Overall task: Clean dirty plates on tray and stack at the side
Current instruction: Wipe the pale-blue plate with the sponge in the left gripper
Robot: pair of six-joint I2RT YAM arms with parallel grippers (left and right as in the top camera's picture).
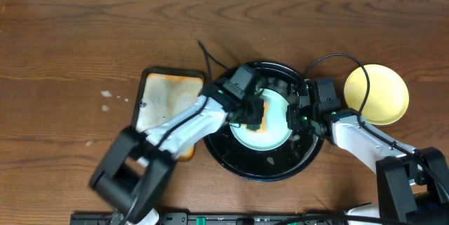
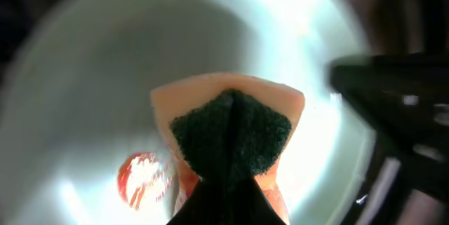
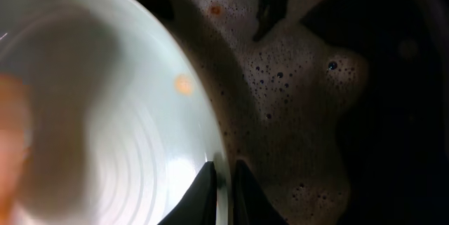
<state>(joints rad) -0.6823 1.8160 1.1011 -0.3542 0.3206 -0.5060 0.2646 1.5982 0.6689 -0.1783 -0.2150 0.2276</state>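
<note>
Next, my left gripper lets go of the sponge in the middle of the rectangular orange-stained tray [image 1: 167, 120], next to the round black tray. The sponge is now held over the mint-green plate.
A pale mint-green plate [image 1: 275, 125] lies in the round black tray [image 1: 242, 164]. My left gripper [image 1: 254, 116] is shut on a sponge, orange with a dark green pad [image 2: 231, 130], and holds it over the plate [image 2: 91, 78]. An orange smear [image 2: 140, 179] shows on the plate beside the sponge. My right gripper [image 1: 296, 116] is shut on the plate's right rim [image 3: 223, 176], one finger on each side. The yellow plate [image 1: 379, 93] sits on the table right of the tray. A second mint-green plate is not visible.
A rectangular orange-stained tray [image 1: 165, 102] sits left of the black tray. Brownish foamy water [image 3: 295, 92] covers the black tray's floor beside the plate. Cables [image 1: 337, 60] arc over the table behind the tray.
</note>
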